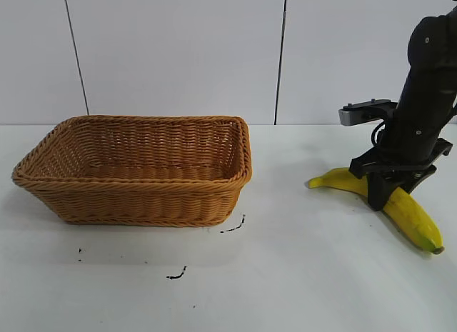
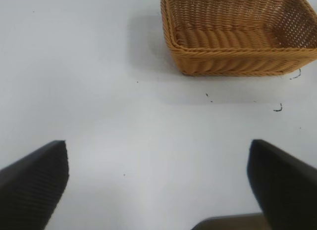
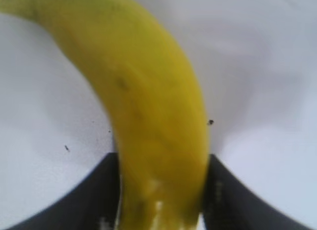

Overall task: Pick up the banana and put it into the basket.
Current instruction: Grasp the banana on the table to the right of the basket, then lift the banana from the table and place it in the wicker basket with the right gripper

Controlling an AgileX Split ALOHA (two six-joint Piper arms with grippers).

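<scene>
Next, my right gripper releases the yellow banana lengthwise on the middle of the tan wicker basket's bottom [image 1: 146,163].
The yellow banana [image 1: 410,214] lies on the white table at the right, its greenish tip toward the front right. My right gripper [image 1: 382,193] stands over its middle, and both black fingers press against its sides. In the right wrist view the banana [image 3: 148,101] fills the gap between the fingers [image 3: 94,195], and the gripper [image 3: 161,190] is shut on it. The tan wicker basket [image 1: 136,203] stands at the left, empty. My left gripper [image 2: 158,183] is open and empty over bare table, well away from the basket [image 2: 237,62].
Small black marks dot the table in front of the basket [image 1: 177,275]. A white panelled wall rises behind the table. The left arm is out of the exterior view.
</scene>
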